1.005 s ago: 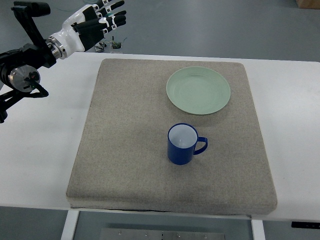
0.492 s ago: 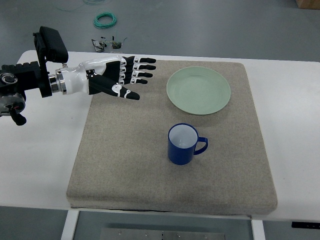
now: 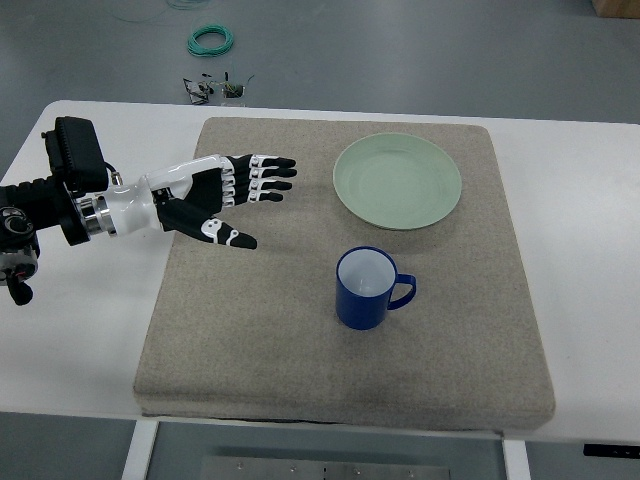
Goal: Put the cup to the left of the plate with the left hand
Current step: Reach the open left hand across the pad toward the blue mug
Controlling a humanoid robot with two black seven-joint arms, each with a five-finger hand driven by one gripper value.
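Note:
My left gripper needs to come from the side opposite the blue cup's handle. It will then close on the body of the blue cup [image 3: 344, 297].
A blue cup [image 3: 366, 288] with a white inside stands upright on the grey mat [image 3: 270, 330], its handle pointing right. The pale green plate [image 3: 397, 181] lies on the mat behind it, toward the far right. My left hand [image 3: 240, 205] reaches in from the left edge over the mat's far left part, fingers spread and thumb held apart, holding nothing. It hovers well to the left of the cup and short of the plate. No right hand shows.
The mat lies on a white table [image 3: 590, 250]. On the floor beyond the table's far edge are a green coil of cable [image 3: 209, 40] and a small dark bit of clutter [image 3: 218, 88].
My left arm has swung down from the far left corner, over the mat. In the last half second the hand drew back and nearer, its thumb spreading. Cup and plate have not moved.

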